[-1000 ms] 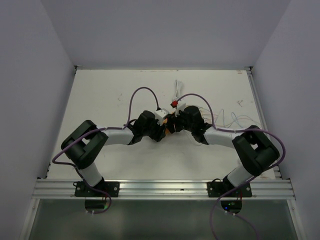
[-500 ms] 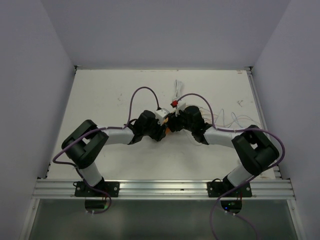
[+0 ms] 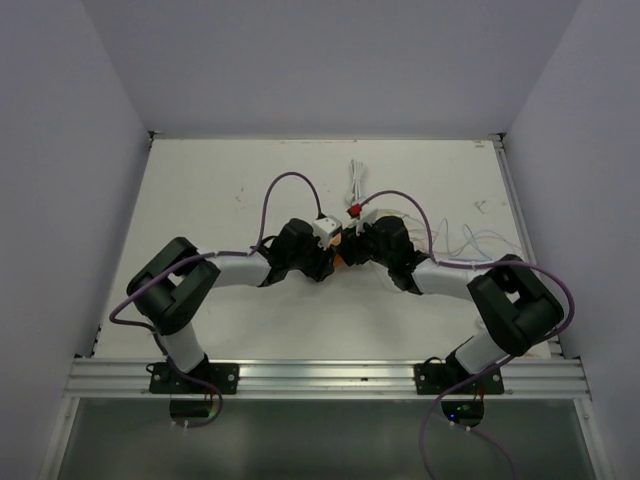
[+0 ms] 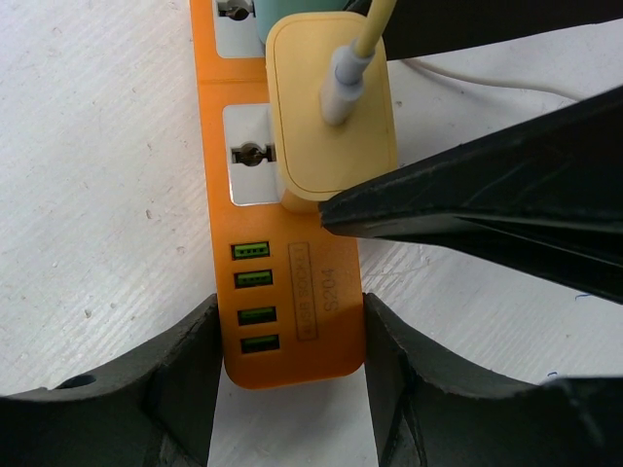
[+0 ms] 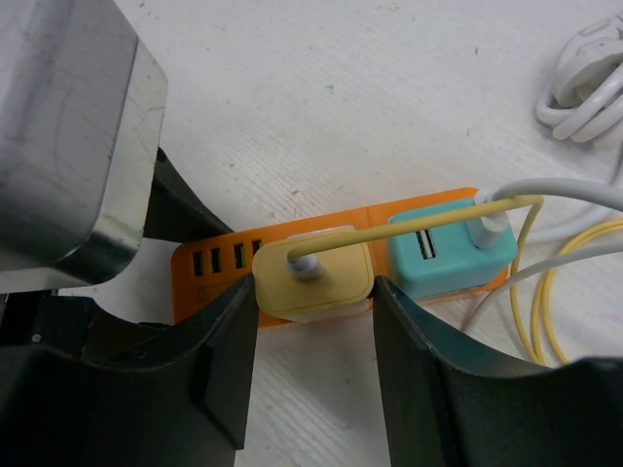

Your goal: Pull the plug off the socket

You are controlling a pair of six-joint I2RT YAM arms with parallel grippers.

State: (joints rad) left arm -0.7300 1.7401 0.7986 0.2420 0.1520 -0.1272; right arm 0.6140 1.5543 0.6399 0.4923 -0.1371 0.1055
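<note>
Next, my right gripper lets go of the yellow plug onto the white table point(image 3: 383, 293), in the spot that lies between the orange power strip and the silver bar.
An orange power strip point(image 4: 292, 321) lies on the white table, with green USB ports at its near end. A yellow plug point(image 5: 313, 272) with a yellow cable sits in one of its sockets, and a teal plug point(image 5: 448, 253) sits in the socket beside it. My left gripper point(image 4: 290, 341) is shut on the USB end of the strip, one finger on each long side. My right gripper point(image 5: 314, 302) is shut on the yellow plug, its fingers pressed against two opposite sides. In the top view both grippers meet at mid-table, where a sliver of the orange strip point(image 3: 341, 261) shows.
A coiled white cable point(image 5: 584, 78) lies behind the strip, also seen from above point(image 3: 356, 178). Thin yellow and white cables point(image 3: 470, 238) trail to the right. The left wrist's metal body point(image 5: 68, 126) is close to my right gripper. Walls enclose the table on three sides.
My right gripper has shifted slightly right. The left arm has barely moved.
</note>
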